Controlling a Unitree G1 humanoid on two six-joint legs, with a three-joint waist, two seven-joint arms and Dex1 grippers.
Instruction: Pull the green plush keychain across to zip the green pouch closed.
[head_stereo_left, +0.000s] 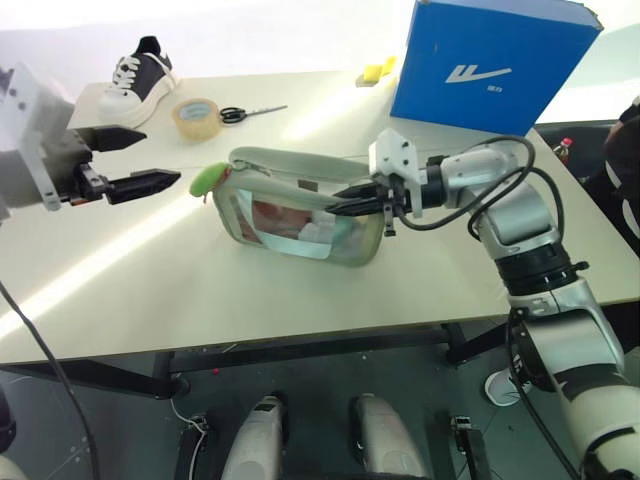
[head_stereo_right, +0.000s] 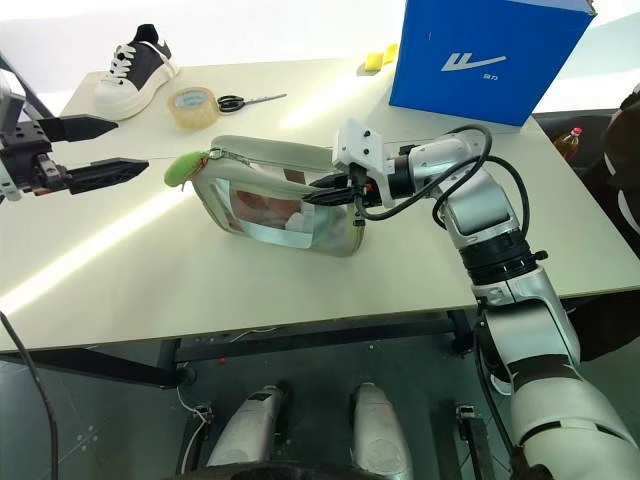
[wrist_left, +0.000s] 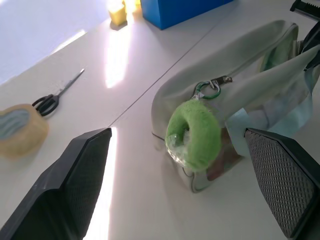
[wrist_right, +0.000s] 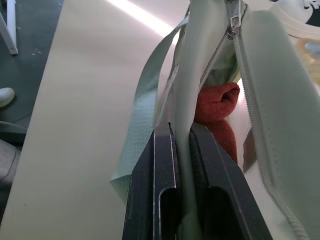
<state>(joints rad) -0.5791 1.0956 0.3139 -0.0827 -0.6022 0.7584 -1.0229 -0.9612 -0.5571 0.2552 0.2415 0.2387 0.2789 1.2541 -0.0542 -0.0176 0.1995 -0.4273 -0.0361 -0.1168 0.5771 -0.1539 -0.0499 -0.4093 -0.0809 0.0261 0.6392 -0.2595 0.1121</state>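
Observation:
The zip gapes as my right gripper pinches the pouch's front edge too far in; it should take the edge at the pouch's end (head_stereo_left: 378, 221) away from the keychain.
The green pouch (head_stereo_left: 300, 215) lies in the middle of the table (head_stereo_left: 150, 300), its top zip gaping, with a red item (wrist_right: 215, 107) showing inside. The green plush keychain (wrist_left: 194, 135) hangs from the zip pull at the pouch's left end (head_stereo_left: 207, 180). My left gripper (head_stereo_left: 160, 157) hovers open just left of the keychain, its fingers (wrist_left: 65, 185) apart on either side of it and not touching it. My right gripper (head_stereo_left: 340, 203) is shut on the pouch's fabric edge at the right end, the cloth pinched between its fingers (wrist_right: 155, 190).
A big blue box (head_stereo_left: 490, 65) stands at the back right with a yellow object (head_stereo_left: 375, 72) beside it. A tape roll (head_stereo_left: 195, 115), scissors (head_stereo_left: 250, 112) and a black-and-white shoe (head_stereo_left: 140, 75) lie at the back left.

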